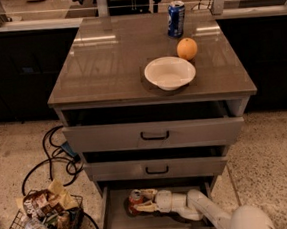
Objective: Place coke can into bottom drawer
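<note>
Next, I release the coke can on the bottom drawer's grey bottom (134,206), toward the drawer's side by the wire basket.
The bottom drawer (116,218) of the grey cabinet stands pulled open at the foot of the camera view. The coke can (134,199), red with a silver top, is inside it near the middle-left, close to the grey floor. My gripper (138,203) reaches into the drawer from the lower right on its white arm (202,209). Its two pale fingers (148,192) lie on either side of the can and hold it. The drawer's back part is hidden under the middle drawer.
Above are the middle drawer (157,169) and top drawer (154,134), both slightly open, with black handles. On the cabinet top (104,64) stand a blue soda can (176,18), an orange (187,48) and a white bowl (170,72). A wire basket of trash (43,225) and cables (56,154) lie at left.
</note>
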### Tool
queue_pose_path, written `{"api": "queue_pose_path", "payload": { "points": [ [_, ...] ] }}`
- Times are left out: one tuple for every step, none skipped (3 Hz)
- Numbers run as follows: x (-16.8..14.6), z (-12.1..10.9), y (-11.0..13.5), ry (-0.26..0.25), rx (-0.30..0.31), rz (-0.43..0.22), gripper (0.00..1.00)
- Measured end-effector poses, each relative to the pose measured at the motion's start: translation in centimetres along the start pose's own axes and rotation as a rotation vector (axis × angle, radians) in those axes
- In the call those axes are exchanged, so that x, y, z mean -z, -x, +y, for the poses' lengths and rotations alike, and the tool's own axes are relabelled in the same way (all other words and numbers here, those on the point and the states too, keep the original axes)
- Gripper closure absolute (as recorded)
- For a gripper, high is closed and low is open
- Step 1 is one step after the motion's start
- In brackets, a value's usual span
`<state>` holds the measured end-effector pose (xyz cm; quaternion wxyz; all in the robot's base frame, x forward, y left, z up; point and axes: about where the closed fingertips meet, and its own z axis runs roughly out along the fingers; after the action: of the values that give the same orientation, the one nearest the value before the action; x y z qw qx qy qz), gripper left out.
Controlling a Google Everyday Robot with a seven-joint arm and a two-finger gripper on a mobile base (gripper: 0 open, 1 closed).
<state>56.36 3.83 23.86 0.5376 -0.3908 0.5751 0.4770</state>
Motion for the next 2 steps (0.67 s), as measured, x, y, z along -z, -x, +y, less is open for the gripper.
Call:
{"api": "queue_pose_path", "payload": {
  "points": [
    [-0.14,-0.52,-1.4,0.013,0.002,0.067,1.0],
    [-0.34,-0.2,-2.35,0.027,0.0,0.111,1.0]
  ]
}}
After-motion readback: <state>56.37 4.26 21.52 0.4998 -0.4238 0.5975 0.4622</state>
